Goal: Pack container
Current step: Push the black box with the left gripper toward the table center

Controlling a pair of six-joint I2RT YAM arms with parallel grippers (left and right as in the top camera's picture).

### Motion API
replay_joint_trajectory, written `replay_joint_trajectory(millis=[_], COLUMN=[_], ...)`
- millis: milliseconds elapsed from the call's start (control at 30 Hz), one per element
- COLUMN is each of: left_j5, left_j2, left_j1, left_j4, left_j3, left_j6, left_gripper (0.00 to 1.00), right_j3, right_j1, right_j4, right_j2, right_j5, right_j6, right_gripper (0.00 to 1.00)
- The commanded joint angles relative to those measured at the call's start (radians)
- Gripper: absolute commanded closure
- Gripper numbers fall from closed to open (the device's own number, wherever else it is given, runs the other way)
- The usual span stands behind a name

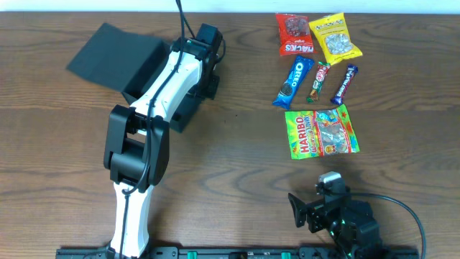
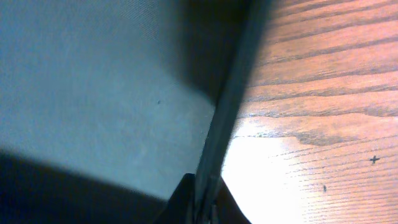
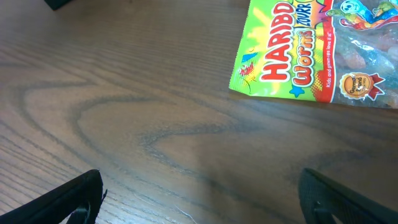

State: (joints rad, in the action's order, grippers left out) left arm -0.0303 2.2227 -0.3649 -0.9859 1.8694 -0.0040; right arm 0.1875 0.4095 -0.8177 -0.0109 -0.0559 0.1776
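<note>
The container will be set down by my left gripper, which will let go of it on the bare table [image 1: 218, 115] beside the Oreo pack and the Haribo worms bag.
The container [image 1: 147, 65] is a dark grey-teal box at the far left of the table, with its flap lid [image 1: 100, 50] open and lying out to the left. My left arm reaches over it. In the left wrist view, my left gripper [image 2: 202, 202] is shut on the container's right wall [image 2: 227, 106], with one finger inside and one outside. The box's bare inside floor [image 2: 93, 81] shows on the left. In the overhead view, my left gripper [image 1: 208, 79] is at the box's right side. My right gripper [image 1: 316, 207] [image 3: 199, 199] is open and empty, low over the table near the front edge.
Snack packets lie at the far right: a Haribo worms bag [image 1: 321, 132] [image 3: 317, 50], an Oreo pack [image 1: 293, 81], a red bag [image 1: 295, 34], a yellow bag [image 1: 335, 37] and two bars [image 1: 318, 81] [image 1: 343, 84].
</note>
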Motion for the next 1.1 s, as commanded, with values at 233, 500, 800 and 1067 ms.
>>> replay_joint_trajectory(millis=[233,500,800,1067], left_j5=[0.246,0.267,0.38,0.431], left_j2=[0.016,0.016,0.016,0.016], left_j1=[-0.006,-0.092,-0.192,-0.206], left_j4=[-0.04,-0.145,-0.331,-0.396], left_j3=[-0.008,-0.008,-0.008,-0.008], left_j6=[0.349,0.592,0.814,0.873], left_gripper=[0.94,0.94,0.94,0.66], right_j3=[-0.006,-0.006,-0.006,-0.006], right_j1=[0.005,0.005,0.005,0.005], right_j4=[-0.002,-0.002,-0.002,-0.002], right_j2=[0.005,0.005,0.005,0.005], right_j5=[-0.003,-0.003,-0.003,-0.003], right_j6=[-0.01,-0.01,-0.01,-0.01], right_gripper=[0.01,0.01,0.01,0.01])
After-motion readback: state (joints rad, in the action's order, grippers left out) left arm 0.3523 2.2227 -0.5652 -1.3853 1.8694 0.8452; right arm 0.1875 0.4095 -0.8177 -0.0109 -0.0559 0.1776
